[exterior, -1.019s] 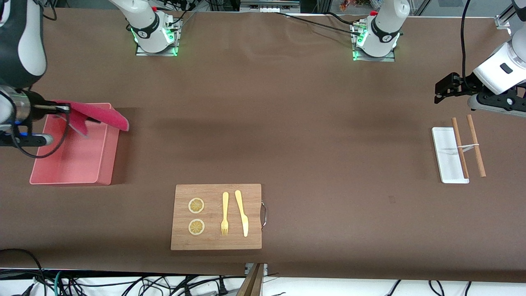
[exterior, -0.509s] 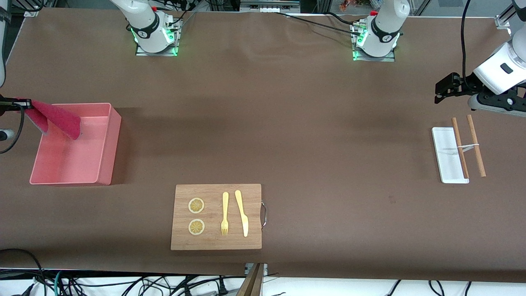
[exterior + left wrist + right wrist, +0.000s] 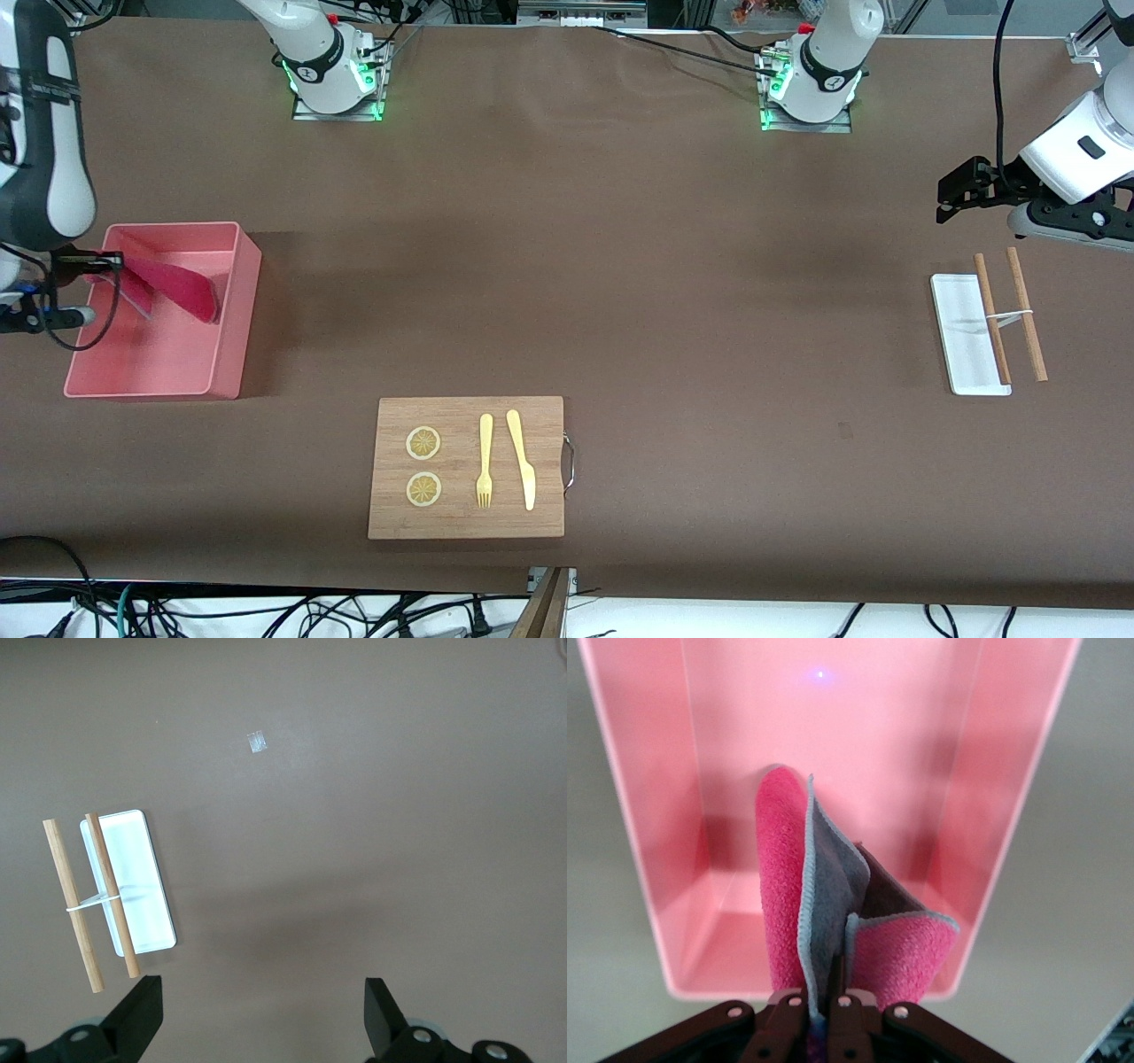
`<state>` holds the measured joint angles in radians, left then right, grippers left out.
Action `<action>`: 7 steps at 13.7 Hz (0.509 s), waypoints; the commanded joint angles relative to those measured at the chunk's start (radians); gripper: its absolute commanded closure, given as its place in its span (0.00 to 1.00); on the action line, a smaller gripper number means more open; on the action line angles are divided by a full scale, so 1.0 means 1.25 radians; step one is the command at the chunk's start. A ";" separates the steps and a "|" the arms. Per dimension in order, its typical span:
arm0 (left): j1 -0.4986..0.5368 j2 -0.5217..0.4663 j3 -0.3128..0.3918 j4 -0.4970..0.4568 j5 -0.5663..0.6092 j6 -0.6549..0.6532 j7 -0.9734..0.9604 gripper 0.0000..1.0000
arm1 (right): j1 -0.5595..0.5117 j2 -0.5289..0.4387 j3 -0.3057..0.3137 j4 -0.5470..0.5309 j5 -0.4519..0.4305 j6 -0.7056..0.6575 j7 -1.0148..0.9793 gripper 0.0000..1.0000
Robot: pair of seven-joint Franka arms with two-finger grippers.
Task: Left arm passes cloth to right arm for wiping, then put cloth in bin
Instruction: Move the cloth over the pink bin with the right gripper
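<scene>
Next, I release the magenta-red cloth with my right gripper on the bottom of the salmon-pink bin, next to the bin's side [image 3: 191, 318] facing the middle of the table.
The salmon-pink bin [image 3: 232, 359] stands at the right arm's end of the table. My right gripper [image 3: 104, 261] hovers over the bin's outer wall, shut on the magenta-red cloth [image 3: 182, 285]. The cloth hangs from it down into the bin's inside. In the right wrist view the folded cloth [image 3: 782, 877] shows its grey underside, pinched in the right gripper [image 3: 821, 992] above the bin [image 3: 647, 815]. My left gripper [image 3: 950, 199] waits open and empty in the air at the left arm's end; its fingers [image 3: 140, 1014] stand wide apart.
A wooden board [image 3: 465, 523] with two lemon slices, a yellow fork and a knife lies near the front camera. A small white tray [image 3: 961, 341] with two banded wooden sticks [image 3: 1026, 310] lies below the left gripper; both tray [image 3: 142, 895] and sticks [image 3: 75, 908] show in the left wrist view.
The right gripper swung the cloth from across the bin's inner wall out past the bin's outer end, then back and lower over the bin's inside. The left arm has not moved.
</scene>
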<state>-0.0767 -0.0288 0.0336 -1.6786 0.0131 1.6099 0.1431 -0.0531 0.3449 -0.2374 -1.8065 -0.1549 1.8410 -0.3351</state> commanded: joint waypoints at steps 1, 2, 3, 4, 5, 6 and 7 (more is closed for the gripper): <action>0.002 -0.004 0.000 0.004 0.001 -0.007 0.012 0.00 | -0.003 0.005 0.001 -0.064 0.011 0.106 0.003 1.00; 0.002 -0.004 0.000 0.004 0.001 -0.007 0.012 0.00 | -0.003 0.018 0.001 -0.070 0.012 0.137 0.003 1.00; 0.002 -0.004 0.000 0.004 0.001 -0.007 0.012 0.00 | -0.003 0.032 0.001 -0.075 0.012 0.164 0.003 1.00; 0.002 -0.004 0.000 0.004 0.001 -0.007 0.012 0.00 | -0.003 0.049 0.001 -0.080 0.017 0.199 0.003 1.00; 0.002 -0.003 0.000 0.004 0.001 -0.007 0.012 0.00 | -0.003 0.068 0.001 -0.080 0.032 0.233 0.003 1.00; 0.002 -0.004 0.000 0.004 0.001 -0.007 0.012 0.00 | -0.003 0.082 0.001 -0.080 0.037 0.263 0.003 1.00; 0.002 -0.004 0.000 0.004 0.001 -0.007 0.013 0.00 | -0.003 0.096 0.002 -0.080 0.040 0.293 0.003 1.00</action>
<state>-0.0767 -0.0288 0.0337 -1.6786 0.0131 1.6099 0.1431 -0.0530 0.4445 -0.2373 -1.8979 -0.1276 2.1445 -0.3332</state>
